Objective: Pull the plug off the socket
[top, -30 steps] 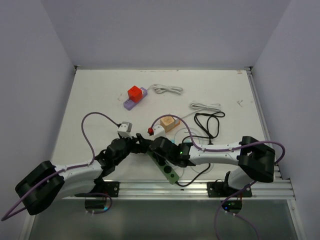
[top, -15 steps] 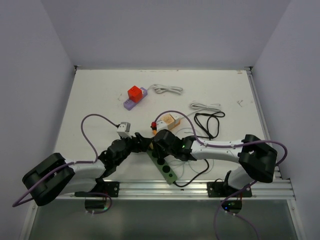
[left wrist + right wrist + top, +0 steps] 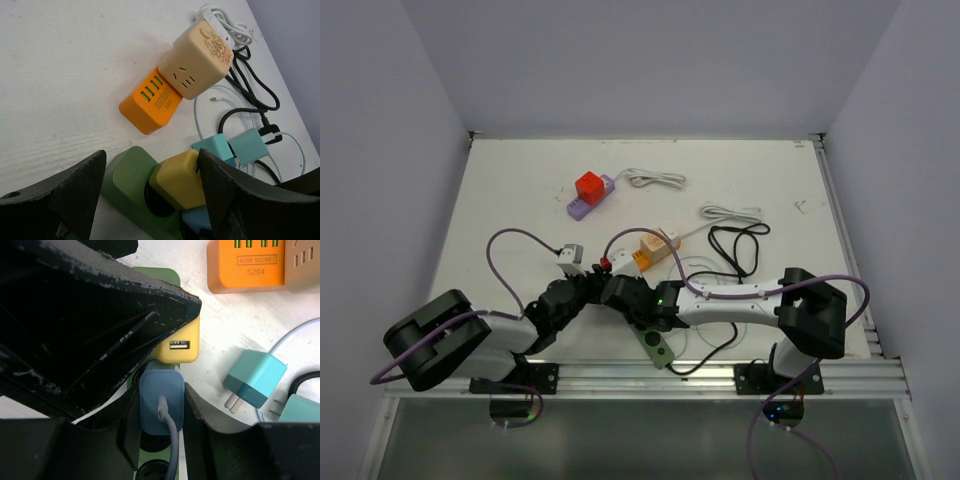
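Note:
The robot's right gripper will set the blue plug down between the orange-and-beige cube socket and the looped black cable (image 3: 710,262).
A green power strip (image 3: 658,348) lies near the table's front, with a yellow plug (image 3: 180,180) and a blue plug (image 3: 161,402) seated in it. My right gripper (image 3: 161,412) is shut on the blue plug, one finger (image 3: 210,432) on each side. The plug's grey cable runs back toward the wrist. My left gripper (image 3: 151,165) is open wide, straddling the strip's far end (image 3: 125,177) and the yellow plug. Its right finger (image 3: 235,200) touches the yellow plug. In the top view both grippers (image 3: 608,292) meet over the strip's far end and hide both plugs.
An orange-and-beige cube socket (image 3: 655,247) lies just beyond the strip. Two loose teal plugs (image 3: 255,377) with white cables lie to its right. A black cable (image 3: 740,245), white cables (image 3: 730,212) and a red-and-purple socket block (image 3: 590,190) lie farther back.
My right gripper has moved left along the strip to its far end, beside the left gripper. The left arm has swung and drawn in. The orange-and-beige cube socket has not moved.

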{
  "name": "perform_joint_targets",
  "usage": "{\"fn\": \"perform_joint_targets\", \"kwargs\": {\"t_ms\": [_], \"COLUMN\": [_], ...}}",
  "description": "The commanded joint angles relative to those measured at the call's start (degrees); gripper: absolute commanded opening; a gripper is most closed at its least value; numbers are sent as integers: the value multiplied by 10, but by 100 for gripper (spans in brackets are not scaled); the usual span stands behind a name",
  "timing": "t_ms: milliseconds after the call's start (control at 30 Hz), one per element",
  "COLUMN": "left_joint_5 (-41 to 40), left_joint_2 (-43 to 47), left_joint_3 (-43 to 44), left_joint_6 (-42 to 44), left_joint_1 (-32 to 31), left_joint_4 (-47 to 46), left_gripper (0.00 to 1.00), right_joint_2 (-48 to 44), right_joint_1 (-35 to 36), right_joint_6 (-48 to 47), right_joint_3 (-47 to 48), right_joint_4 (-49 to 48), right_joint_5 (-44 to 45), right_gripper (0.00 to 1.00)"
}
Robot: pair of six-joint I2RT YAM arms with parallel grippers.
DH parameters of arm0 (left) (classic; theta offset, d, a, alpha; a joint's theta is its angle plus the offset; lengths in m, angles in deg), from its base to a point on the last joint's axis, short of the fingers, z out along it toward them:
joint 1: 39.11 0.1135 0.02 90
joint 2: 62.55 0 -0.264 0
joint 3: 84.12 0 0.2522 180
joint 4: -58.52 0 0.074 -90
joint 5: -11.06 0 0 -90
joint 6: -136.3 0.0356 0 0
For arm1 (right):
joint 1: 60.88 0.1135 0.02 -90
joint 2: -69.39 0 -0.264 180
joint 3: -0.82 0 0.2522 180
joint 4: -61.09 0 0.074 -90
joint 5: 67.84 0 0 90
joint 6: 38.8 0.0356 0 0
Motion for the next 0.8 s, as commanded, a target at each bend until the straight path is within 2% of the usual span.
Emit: {"fn": "perform_joint_targets", "kwargs": {"t_ms": [0, 167, 233, 300, 433, 533, 567, 633, 767], "left_joint_5": [-4, -7, -6, -6, -6, -7, -7, -7, -7], "left_joint_2": [-35, -37, -38, -39, -40, -42, -43, -44, -46], "left_joint_3": [-67, -71, -71, -71, -71, -70, -69, -69, -68], "left_joint_6": [27, 26, 26, 27, 28, 30, 29, 30, 30], "left_joint_1": [-9, -14, -14, -14, -14, -14, -15, -15, -15], "left_joint_4": [104, 97, 96, 95, 93, 93, 93, 93, 94], "left_gripper": [77, 74, 68, 66, 63, 63, 63, 63, 63], "right_joint_2": [-41, -100, -114, -113, -88, -65, -42, -24, -23], "right_joint_1": [2, -69, -84, -85, -74, -39, -28, 0, 6], "right_joint_6": [6, 62, 69, 65, 43, 19, 11, 9, 21], "right_joint_3": [18, -78, -90, -84, -55, -7, 24, 61, 49], "right_joint_4": [-35, -143, -156, -143, -104, -46, -8, 23, 11], "right_joint_5": [6, -117, -143, -139, -103, -26, 25, 59, 57], "right_gripper": [0, 0, 0, 0, 0, 0, 0, 0, 0]}}
